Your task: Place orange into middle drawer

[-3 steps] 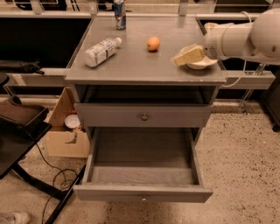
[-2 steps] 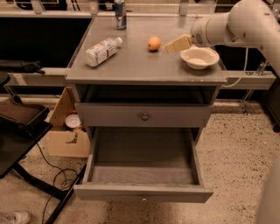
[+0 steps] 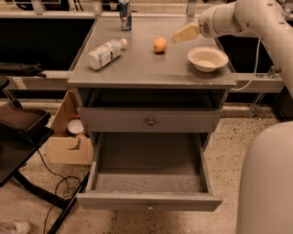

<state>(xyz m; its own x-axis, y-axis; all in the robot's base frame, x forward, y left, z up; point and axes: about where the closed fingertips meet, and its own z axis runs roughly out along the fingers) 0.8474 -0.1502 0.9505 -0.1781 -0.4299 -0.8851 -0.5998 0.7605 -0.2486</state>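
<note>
Next, my gripper moves to the orange between the plastic bottle and the cream bowl, and closes around the orange's middle (image 3: 160, 45).
The orange (image 3: 160, 45) lies on the grey cabinet top (image 3: 137, 68), near the back middle. My gripper (image 3: 182, 34) hangs just to the right of the orange, a little above the top and apart from it, holding nothing that I can see. The middle drawer (image 3: 137, 201) is the lower knobbed one. It is pulled out wide and its inside looks bare. The matching grey drawer (image 3: 150, 121) above it is shut.
A cream bowl (image 3: 207, 58) stands on the top at the right, below my arm. A plastic bottle (image 3: 106, 52) lies on its side at the left. A can (image 3: 124, 8) stands at the back. A cardboard box (image 3: 68, 141) and cables lie on the floor at the left.
My arm has swung left, from over the cream bowl to just right of the orange. The orange, bowl, bottle and drawers have not moved.
</note>
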